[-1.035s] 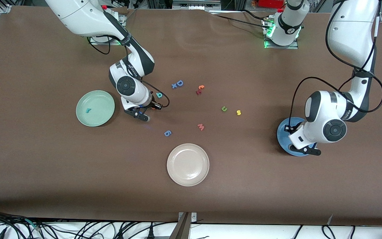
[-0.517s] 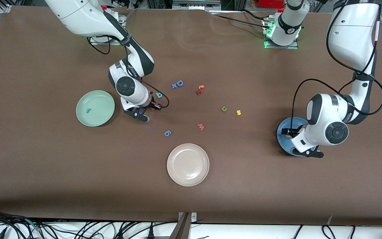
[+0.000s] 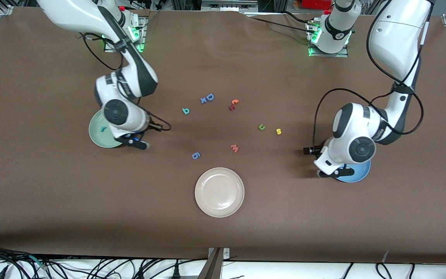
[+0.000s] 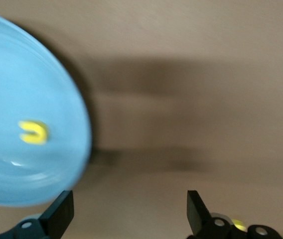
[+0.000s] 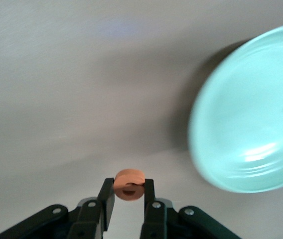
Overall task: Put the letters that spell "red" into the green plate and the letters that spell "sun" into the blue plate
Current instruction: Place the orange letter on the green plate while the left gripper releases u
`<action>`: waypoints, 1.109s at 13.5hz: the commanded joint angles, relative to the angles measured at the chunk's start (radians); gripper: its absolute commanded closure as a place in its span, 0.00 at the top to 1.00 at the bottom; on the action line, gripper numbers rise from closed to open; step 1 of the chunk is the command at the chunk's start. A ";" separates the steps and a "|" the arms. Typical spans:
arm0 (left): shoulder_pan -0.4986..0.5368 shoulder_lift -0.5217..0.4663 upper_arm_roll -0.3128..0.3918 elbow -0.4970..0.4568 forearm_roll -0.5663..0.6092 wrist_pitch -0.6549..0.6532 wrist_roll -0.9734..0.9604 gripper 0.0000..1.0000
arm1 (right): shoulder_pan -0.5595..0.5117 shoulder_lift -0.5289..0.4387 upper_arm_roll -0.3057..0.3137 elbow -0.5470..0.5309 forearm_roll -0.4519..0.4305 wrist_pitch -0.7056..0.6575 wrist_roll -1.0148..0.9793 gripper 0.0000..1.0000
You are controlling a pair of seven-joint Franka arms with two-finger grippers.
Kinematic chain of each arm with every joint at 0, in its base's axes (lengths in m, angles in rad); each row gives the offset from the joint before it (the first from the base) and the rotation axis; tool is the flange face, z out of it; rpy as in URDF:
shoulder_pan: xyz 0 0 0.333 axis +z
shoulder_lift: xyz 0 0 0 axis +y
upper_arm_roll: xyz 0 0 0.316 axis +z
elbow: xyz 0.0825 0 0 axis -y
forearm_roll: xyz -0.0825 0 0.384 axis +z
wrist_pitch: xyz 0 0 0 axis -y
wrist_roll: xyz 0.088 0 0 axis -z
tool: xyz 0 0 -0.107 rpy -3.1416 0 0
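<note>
Next, my right gripper releases the orange "e" near the middle of the green plate point(image 3: 111, 128) point(image 5: 262, 112), beside the teal "r".
My right gripper point(image 5: 128, 188) is shut on the orange "e" point(image 5: 129, 178) and hangs over the table just beside the green plate point(image 3: 98, 135). That plate holds the teal "r" point(image 3: 102, 128). The teal "d" point(image 3: 186, 111) lies on the table nearer the middle. My left gripper point(image 4: 129, 205) is open and holds nothing, low over the table at the rim of the blue plate point(image 3: 357, 174). A yellow letter point(image 4: 33, 132) lies in the blue plate point(image 4: 12, 89). The green "n" point(image 3: 261, 126) and the yellow "s" point(image 3: 278, 131) lie side by side mid-table.
A beige-white plate point(image 3: 219, 192) stands nearest the front camera. Loose letters in the middle are a blue "D" point(image 3: 209, 97), an orange "c" point(image 3: 235, 102), a pink "m" point(image 3: 234, 148) and a blue "6" point(image 3: 195, 155).
My right arm carried the orange "e" from beside the teal "d" over to the green plate's rim. My left gripper opened, left a yellow letter in the blue plate and moved off it.
</note>
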 commanded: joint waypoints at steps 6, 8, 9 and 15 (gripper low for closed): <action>-0.028 -0.139 -0.067 -0.218 0.036 0.152 -0.220 1.00 | -0.012 -0.015 -0.200 -0.110 0.016 0.039 -0.366 0.10; -0.031 -0.177 -0.078 -0.299 0.036 0.242 -0.241 1.00 | -0.047 0.017 -0.200 -0.143 0.016 0.108 -0.414 0.11; -0.032 -0.191 -0.079 -0.340 0.036 0.296 -0.244 1.00 | -0.064 0.028 -0.200 -0.153 0.016 0.133 -0.435 0.11; -0.088 -0.200 -0.082 -0.406 0.088 0.379 -0.251 1.00 | -0.072 0.021 -0.197 -0.158 0.016 0.132 -0.440 0.88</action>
